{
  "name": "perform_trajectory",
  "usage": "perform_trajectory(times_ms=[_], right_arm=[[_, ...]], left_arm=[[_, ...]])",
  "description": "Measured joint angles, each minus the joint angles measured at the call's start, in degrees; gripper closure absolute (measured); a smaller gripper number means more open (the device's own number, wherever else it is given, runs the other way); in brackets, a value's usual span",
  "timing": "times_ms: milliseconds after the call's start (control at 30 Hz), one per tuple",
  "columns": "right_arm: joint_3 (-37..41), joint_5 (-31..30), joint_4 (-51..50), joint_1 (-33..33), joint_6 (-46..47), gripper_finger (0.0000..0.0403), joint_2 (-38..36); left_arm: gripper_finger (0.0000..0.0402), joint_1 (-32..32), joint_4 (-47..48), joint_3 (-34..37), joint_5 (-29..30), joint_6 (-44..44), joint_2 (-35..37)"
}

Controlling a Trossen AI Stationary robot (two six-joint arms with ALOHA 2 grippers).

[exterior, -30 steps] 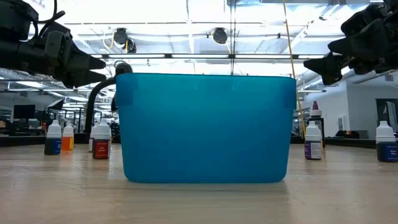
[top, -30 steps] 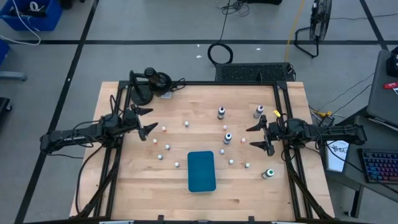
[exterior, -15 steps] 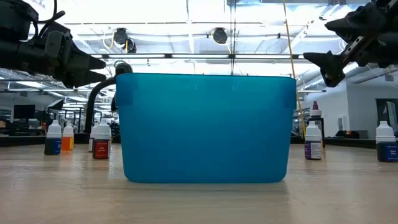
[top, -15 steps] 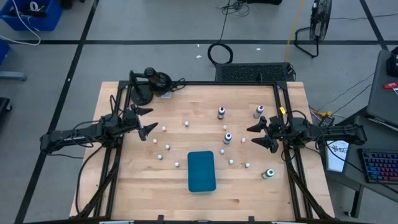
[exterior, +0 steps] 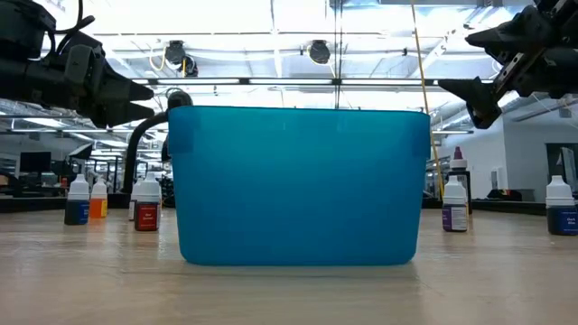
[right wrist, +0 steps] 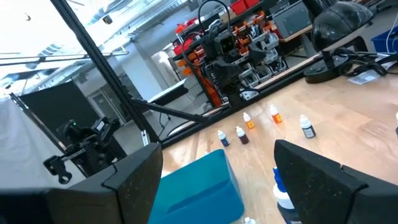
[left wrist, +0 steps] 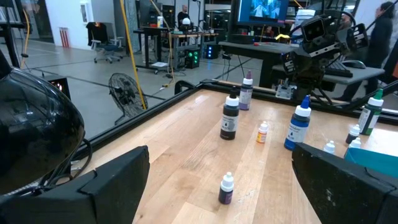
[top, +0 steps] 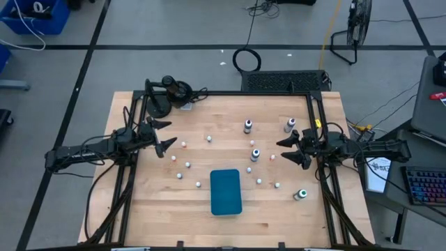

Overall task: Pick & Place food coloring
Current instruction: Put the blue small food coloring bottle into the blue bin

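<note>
My right gripper is to close on the body [top: 277, 186] of the small food coloring bottle that is standing closest to the green-topped bottle.
Several tiny food coloring bottles [top: 255, 154] stand upright, scattered over the wooden table, most of them beyond and beside the teal tray [top: 226, 191]. The low view shows a few to the left [exterior: 146, 206] and right [exterior: 454, 203] of the tray [exterior: 298, 185]. My left gripper [top: 166, 136] hovers open above the table's left side, pointing level at the bottles [left wrist: 229, 118]. Above the right side, my right gripper [top: 287, 152] hovers open, rolled to a slant, facing the tray [right wrist: 199, 186] and the small bottles [right wrist: 246, 121]. Neither touches anything.
A black stand with cables [top: 167, 94] sits at the table's far left corner. One green-topped bottle [top: 301, 194] stands near the right edge, close to my right arm. Black frame rails [top: 317, 118] run along the table's sides. Bare wood lies on the near side of the tray.
My right gripper has rolled about the line it points along, so its fingers now stand at a slant; it has stayed over the same place and stayed open. The bottles and the tray have not moved.
</note>
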State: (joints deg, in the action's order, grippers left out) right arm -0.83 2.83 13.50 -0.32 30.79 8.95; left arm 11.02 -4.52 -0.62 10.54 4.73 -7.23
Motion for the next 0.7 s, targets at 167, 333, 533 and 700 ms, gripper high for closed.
perform_trajectory(times_ms=[167,333,533,700], right_arm=[[0.0,0.0,0.0,0.0,-4.3,0.011,0.0],[-0.3,-2.7,0.0,0.0,-3.2,0.011,0.0],[-11.1,-8.4,-15.7,0.0,4.3,0.011,2.4],[-26.3,-20.4,-31.3,0.0,3.8,0.011,10.3]], left_arm=[[0.0011,0.0,0.0,0.0,0.0,0.0,0.0],[0.0011,0.0,0.0,0.0,0.0,0.0,0.0],[0.0011,0.0,0.0,0.0,0.0,0.0,0.0],[0.0011,0.0,0.0,0.0,0.0,0.0,0.0]])
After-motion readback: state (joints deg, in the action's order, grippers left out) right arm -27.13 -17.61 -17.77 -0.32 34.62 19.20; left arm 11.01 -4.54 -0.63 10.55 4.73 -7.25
